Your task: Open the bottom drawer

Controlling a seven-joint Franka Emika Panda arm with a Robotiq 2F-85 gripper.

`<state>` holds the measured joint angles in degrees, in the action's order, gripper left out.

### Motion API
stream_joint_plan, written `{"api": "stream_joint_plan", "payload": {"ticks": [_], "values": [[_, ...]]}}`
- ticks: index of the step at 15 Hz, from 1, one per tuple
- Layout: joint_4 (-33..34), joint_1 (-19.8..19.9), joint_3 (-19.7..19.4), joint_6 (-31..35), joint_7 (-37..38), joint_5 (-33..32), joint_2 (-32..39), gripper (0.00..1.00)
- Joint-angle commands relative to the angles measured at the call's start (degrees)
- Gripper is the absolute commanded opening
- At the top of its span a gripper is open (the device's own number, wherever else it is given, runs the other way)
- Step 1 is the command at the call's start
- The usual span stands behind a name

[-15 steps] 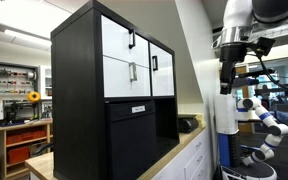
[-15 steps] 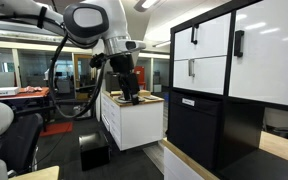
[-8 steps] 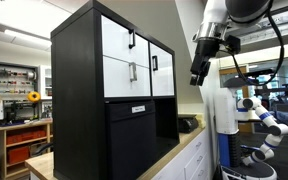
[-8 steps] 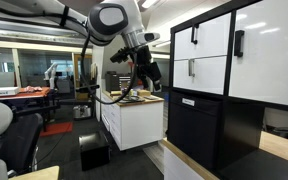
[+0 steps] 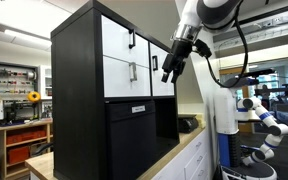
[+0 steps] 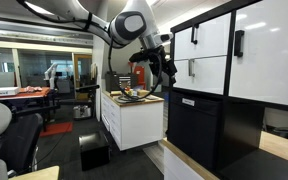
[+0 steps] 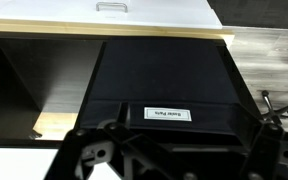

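Note:
The robot's gripper needs to next move to the bottom drawer's short grey vertical handle (image 5: 134,73), just above the black panel with the white label, and close there.
The bottom drawer (image 5: 121,76) is a white front with a short grey vertical handle, set in the black cabinet (image 5: 79,100); it is shut. It also shows in an exterior view (image 6: 206,74) and at the top of the wrist view (image 7: 134,18). My gripper (image 5: 167,76) hangs in the air in front of the cabinet, apart from the drawer, at about its height. It also shows in an exterior view (image 6: 170,80). In the wrist view its dark fingers (image 7: 164,165) stand wide apart with nothing between them, facing the black panel with the white label (image 7: 169,115).
A white front with a black handle (image 5: 117,40) sits above the drawer and another (image 5: 161,68) beside it. The cabinet stands on a wooden top (image 5: 174,158). A white counter with small items (image 6: 134,112) stands behind the arm. Another robot (image 5: 266,120) is to the side.
The arm has swung from well away toward the cabinet front, and the gripper has risen and tilted to face it. The drawer has stayed shut.

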<state>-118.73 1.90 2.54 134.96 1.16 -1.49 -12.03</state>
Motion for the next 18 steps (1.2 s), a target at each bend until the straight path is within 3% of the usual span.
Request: {"api": "stream_joint_plan", "payload": {"ticks": [1, 4, 5, 18], "values": [[5.51, -0.85, -0.27, 1.97, 1.31, -0.72, 4.89, 1.00], [8.16, -1.03, -0.20, 2.96, 1.64, -1.74, 6.76, 1.00], [5.86, -1.14, -0.66, 2.12, 0.07, -0.43, 5.32, 1.00], [8.01, -0.95, -0.59, 4.23, 1.71, -1.92, 7.14, 1.00]]}}
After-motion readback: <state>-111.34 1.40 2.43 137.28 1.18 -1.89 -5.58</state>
